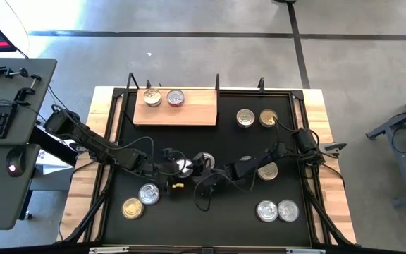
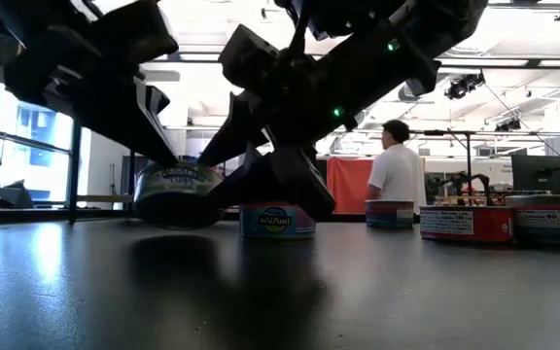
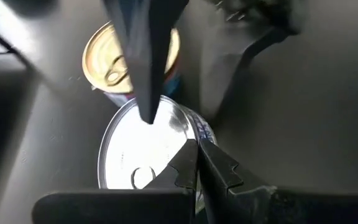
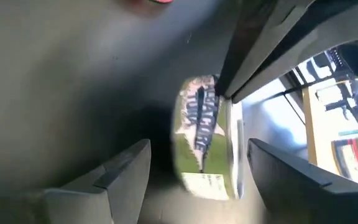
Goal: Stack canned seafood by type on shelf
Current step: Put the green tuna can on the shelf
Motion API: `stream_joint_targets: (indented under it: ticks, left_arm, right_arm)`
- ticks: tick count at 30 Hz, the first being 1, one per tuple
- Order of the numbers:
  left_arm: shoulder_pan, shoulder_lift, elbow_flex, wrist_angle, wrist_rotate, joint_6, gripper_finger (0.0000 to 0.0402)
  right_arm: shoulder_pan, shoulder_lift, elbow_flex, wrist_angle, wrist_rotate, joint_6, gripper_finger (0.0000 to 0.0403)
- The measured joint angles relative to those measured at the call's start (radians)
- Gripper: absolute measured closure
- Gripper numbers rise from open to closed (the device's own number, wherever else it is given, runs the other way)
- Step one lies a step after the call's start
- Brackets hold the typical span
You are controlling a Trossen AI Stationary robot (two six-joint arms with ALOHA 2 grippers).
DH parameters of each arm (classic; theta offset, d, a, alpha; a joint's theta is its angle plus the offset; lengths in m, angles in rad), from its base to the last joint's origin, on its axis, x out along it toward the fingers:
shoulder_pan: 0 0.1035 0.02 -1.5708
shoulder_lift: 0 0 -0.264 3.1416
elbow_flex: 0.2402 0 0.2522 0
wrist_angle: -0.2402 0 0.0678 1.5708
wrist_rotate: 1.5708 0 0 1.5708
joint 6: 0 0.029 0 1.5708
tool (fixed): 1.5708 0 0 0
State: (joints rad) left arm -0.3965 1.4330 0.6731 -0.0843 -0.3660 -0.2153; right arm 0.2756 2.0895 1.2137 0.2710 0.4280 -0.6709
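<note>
The green can is pinched by my left gripper just at its rim, so my right gripper will hold the can while my left gripper takes it across lid and bottom [image 2: 181,194].
A silver-lidded can of seafood [image 1: 183,166] with a green label [image 4: 207,143] sits at the table's middle. In the low view the can [image 2: 178,194] looks raised a little, with its shadow beneath. My left gripper [image 3: 197,163] is shut at the lid's edge. My right gripper [image 4: 199,146] is open, with one finger on the lid side [image 3: 148,93] and one on the bottom side of the can, both apart from it. The wooden shelf [image 1: 196,113] lies at the far edge with two cans [image 1: 152,98] [image 1: 175,97] standing on its left part. My left gripper pinches the can by the rim of its lid [image 3: 192,140], the two fingers closed together over that edge. They come slanting down from the table's left. The can hangs at the fingertips, lid roughly up, seemingly just clear of the table.
A gold-lidded can [image 3: 129,62] lies just beyond the held one. Other cans stand in pairs at the far right [image 1: 244,117] [image 1: 268,118], near right [image 1: 266,210] [image 1: 288,209] and near left [image 1: 149,192] [image 1: 132,207], and one by the right arm [image 1: 267,171]. A person [image 2: 397,170] stands in the room behind.
</note>
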Motion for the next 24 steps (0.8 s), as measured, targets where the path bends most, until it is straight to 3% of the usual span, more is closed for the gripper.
stream_joint_targets:
  ticks: [7, 16, 24]
  left_arm:
    - [-0.001, 0.0, 0.0, 0.034, 0.036, 0.009, 0.0401]
    - [-0.016, -0.002, 0.0, 0.067, 0.02, 0.026, 0.0401]
    - [-0.024, -0.009, 0.031, 0.035, 0.015, 0.135, 0.0366]
  right_arm:
    - [-0.003, 0.0, 0.0, -0.001, 0.022, 0.078, 0.016]
    - [0.0, 0.002, -0.002, -0.012, -0.04, 0.209, 0.0292]
    - [-0.005, 0.001, -0.002, 0.003, -0.1, 0.444, 0.0295]
